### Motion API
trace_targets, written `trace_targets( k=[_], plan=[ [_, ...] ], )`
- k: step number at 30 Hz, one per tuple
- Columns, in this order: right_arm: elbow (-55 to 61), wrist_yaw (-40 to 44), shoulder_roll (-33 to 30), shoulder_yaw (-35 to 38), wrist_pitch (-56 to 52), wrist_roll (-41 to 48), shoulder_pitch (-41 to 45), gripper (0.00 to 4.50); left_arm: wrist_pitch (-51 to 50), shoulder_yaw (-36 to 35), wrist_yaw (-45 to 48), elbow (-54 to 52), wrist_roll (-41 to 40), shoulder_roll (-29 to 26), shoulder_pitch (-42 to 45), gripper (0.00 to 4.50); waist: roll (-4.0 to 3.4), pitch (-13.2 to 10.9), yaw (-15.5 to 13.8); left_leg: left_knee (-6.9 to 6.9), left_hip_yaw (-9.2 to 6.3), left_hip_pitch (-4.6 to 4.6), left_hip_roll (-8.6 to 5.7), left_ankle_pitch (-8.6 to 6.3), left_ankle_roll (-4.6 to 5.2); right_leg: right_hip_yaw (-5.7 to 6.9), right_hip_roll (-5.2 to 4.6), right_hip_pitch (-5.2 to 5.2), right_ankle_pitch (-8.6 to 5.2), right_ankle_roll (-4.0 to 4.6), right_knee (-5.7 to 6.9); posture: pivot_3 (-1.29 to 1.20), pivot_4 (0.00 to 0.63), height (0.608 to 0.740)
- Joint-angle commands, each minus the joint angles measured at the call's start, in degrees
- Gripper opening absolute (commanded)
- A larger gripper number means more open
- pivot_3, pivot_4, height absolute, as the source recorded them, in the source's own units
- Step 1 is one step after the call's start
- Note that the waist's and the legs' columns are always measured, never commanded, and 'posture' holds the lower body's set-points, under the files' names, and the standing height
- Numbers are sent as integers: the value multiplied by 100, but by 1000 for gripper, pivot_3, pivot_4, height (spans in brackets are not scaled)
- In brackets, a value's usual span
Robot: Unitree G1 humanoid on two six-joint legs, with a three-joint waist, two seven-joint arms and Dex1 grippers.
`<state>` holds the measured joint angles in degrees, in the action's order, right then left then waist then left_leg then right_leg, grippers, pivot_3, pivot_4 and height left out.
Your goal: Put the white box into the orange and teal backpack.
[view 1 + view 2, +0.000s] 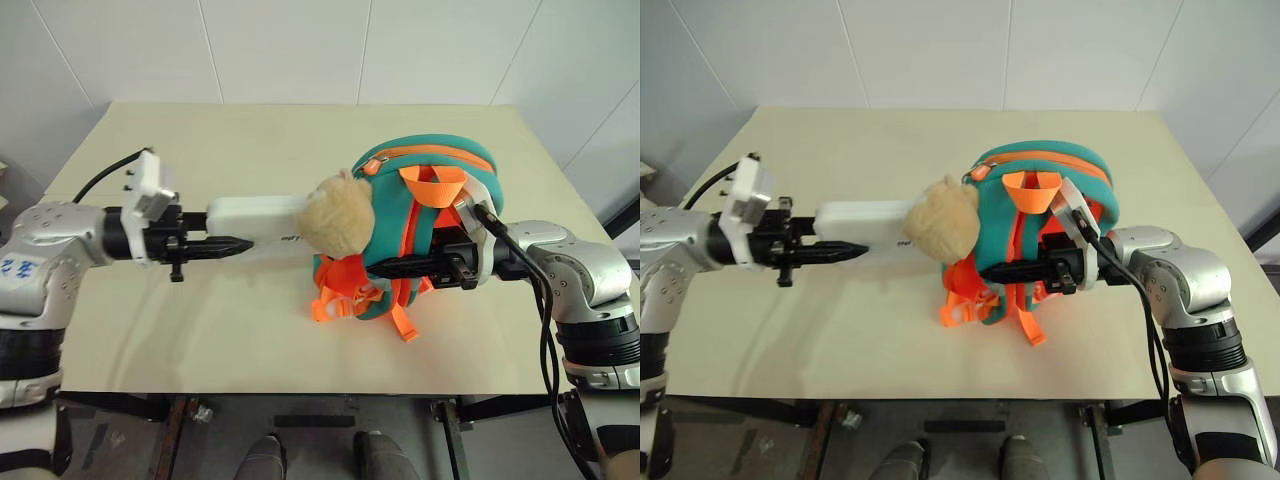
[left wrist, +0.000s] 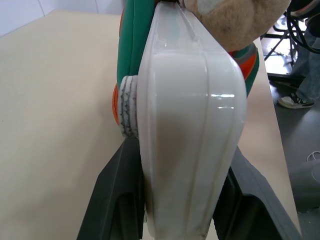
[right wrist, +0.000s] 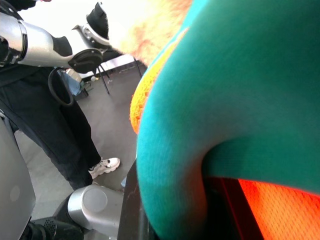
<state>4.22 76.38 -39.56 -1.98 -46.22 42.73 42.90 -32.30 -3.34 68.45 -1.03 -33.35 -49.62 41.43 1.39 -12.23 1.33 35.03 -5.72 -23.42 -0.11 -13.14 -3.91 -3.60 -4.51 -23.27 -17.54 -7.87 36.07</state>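
Note:
The backpack's side opening (image 1: 400,214) is behind the beige plush toy. My left gripper needs to let go of the white box inside that opening.
The white box (image 1: 255,215) lies level over the table, pointing at the orange and teal backpack (image 1: 430,165). Its far end is hidden behind the beige plush toy (image 1: 340,215) on the backpack's side. My left gripper (image 1: 238,243) is shut on the box's near end; in the left wrist view a black finger (image 2: 117,200) presses each flank of the box (image 2: 190,125). My right gripper (image 1: 385,266) comes in from the right and is shut on the backpack's teal fabric (image 3: 225,90) low on its front. The backpack stands on the table, orange straps hanging down.
The beige table (image 1: 200,330) has bare room on the left and in front. Its near edge runs just below both arms. A white wall stands behind. A person in dark trousers (image 3: 55,130) stands beside the table.

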Motion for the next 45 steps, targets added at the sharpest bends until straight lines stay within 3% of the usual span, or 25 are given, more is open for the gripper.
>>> trace_targets(
  k=[1, 4, 10, 15, 31, 37, 45],
  plan=[
    [186, 54, 75, -29, 66, 62, 145, 44, -125, 562, 178, 72, 134, 387, 634, 1318, 0, 0, 2, 1, 0, -1, -1, -1, 1, 0, 0, 1, 0, -1, 0, 0, 150, 740],
    [242, 47, 94, -36, 44, 88, 153, 44, -286, 814, 37, 419, 432, 684, 1078, 1318, 0, 0, 12, 3, 0, -1, -1, -1, 1, 0, 0, 0, 1, -2, 0, 0, 150, 740],
    [383, 30, 58, 9, -12, 153, 58, 44, -276, 582, 140, 698, 461, 902, 1250, 1318, 0, 0, 25, 5, 0, 0, -1, 0, 1, -1, 0, 0, 1, -3, 5, 0, 150, 740],
    [473, 23, 5, 59, -61, 195, -27, 44, -176, 346, 224, 858, 493, 726, 910, 1318, 0, 0, 26, 6, -2, 0, -1, 0, 0, -1, 0, 0, 1, -3, 7, 0, 150, 740],
    [619, 182, -182, 119, -287, 403, -99, 44, -1111, -1046, 1097, 800, -716, -202, 447, 1318, -1, -1, 65, 7, -1, 0, 4, 1, -1, -2, 4, -17, -5, 4, 38, 0, 150, 740],
    [656, 156, -174, 112, -308, 446, -98, 44, -897, -503, 1233, 503, -498, -87, 273, 1318, -1, -1, 41, 7, -1, 1, 4, 1, -1, -2, 4, -16, -5, 5, 38, 0, 150, 740],
    [730, 144, -185, 125, -351, 509, -111, 44, 195, 339, 1039, 1197, 530, 443, 1026, 1318, -1, -1, 25, 11, -1, 0, 2, 3, -4, -2, 4, -15, -5, 4, 40, 0, 150, 740]
  ],
)
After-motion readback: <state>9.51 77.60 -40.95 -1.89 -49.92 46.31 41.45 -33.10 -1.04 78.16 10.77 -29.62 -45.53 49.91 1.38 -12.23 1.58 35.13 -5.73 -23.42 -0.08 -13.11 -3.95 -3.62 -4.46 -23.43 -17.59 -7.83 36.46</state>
